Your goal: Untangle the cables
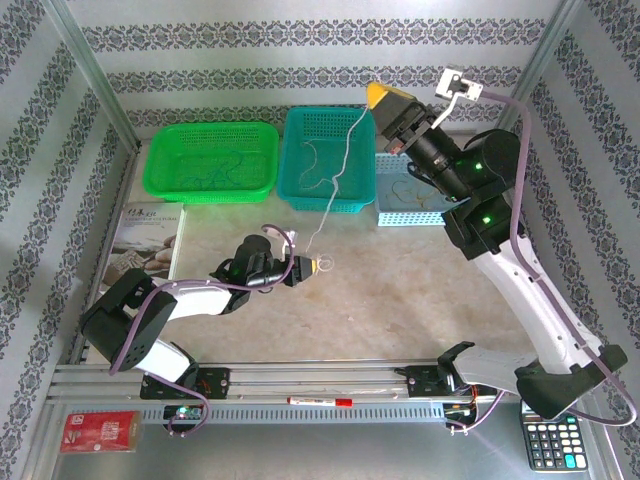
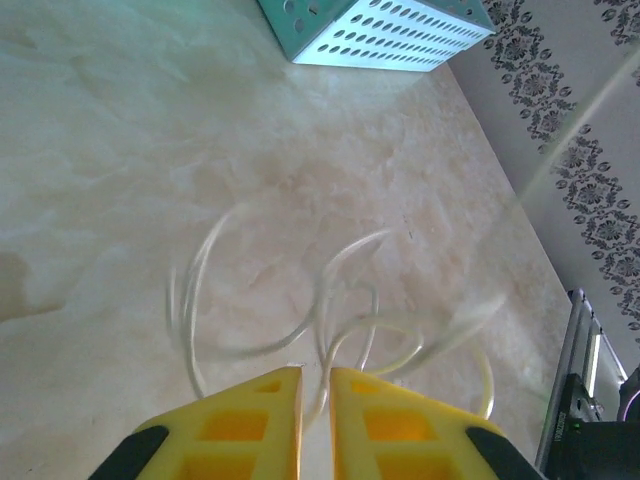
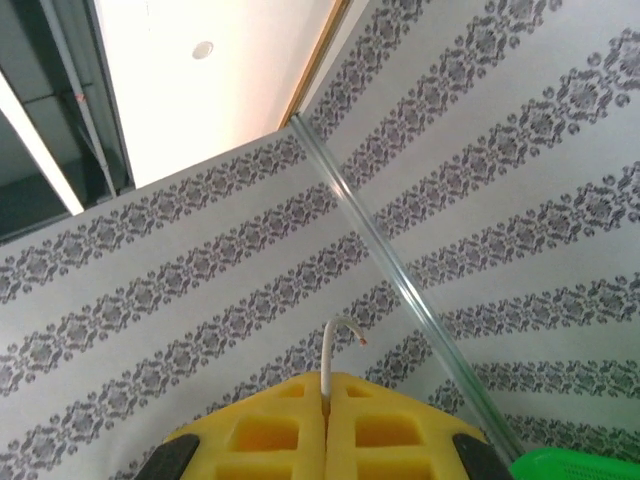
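Curly cable loops bunch past my left fingers, so I will open them, let loops hang loose, then pinch the cable (image 2: 468,326) beside them.
One whitish cable (image 1: 338,178) stretches across the teal basket (image 1: 300,190) between both grippers. My right gripper (image 1: 375,95) is raised at the back and shut on the upper end; in the right wrist view the cable's tip (image 3: 340,335) pokes out above the closed yellow fingers (image 3: 326,378). My left gripper (image 1: 308,267) hovers low over the table's middle. Its fingers (image 2: 316,372) are pinched on a strand, with curly whitish loops (image 2: 322,300) hanging just beyond them. Thin wires also lie in the green basket (image 1: 212,160) and the light blue basket (image 1: 412,200).
The three baskets line the back of the table. A printed leaflet (image 1: 140,240) lies at the left edge. A red marker (image 1: 320,401) rests on the front rail, a calculator (image 1: 552,440) at the front right, a red packet (image 1: 98,432) at the front left.
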`<state>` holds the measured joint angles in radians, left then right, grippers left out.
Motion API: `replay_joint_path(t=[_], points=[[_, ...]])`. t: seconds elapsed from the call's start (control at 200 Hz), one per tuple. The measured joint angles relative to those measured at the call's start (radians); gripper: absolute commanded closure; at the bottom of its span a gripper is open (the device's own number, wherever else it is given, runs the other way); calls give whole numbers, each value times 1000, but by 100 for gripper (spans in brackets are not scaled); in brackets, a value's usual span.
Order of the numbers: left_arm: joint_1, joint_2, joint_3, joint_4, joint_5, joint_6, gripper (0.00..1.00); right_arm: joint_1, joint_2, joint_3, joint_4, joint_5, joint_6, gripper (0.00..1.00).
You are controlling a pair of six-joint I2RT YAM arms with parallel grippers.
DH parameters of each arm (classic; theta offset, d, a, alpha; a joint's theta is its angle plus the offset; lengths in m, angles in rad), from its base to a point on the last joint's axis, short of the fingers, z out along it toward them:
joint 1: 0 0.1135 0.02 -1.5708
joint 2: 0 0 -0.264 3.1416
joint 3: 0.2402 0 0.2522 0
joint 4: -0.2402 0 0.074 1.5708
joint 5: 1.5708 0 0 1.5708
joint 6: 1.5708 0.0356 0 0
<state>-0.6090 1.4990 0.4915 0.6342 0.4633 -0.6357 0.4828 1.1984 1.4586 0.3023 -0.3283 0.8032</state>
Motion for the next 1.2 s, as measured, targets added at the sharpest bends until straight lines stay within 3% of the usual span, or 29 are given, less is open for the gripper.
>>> replay_joint_path(t=[0.295,0.53,0.719,0.904,1.199], points=[[0,0,-46,11,0,-12,83,-16,43,92,42,13,26,100],[0,-16,-56,23,-3,-30,56,-16,59,117,51,8,37,100],[0,-147,-46,-14,-15,-16,37,-16,59,116,53,-3,40,100],[0,-248,26,-93,-18,21,27,-10,52,103,55,-7,45,100],[-6,-264,159,-143,43,60,20,83,55,103,55,-29,45,100]])
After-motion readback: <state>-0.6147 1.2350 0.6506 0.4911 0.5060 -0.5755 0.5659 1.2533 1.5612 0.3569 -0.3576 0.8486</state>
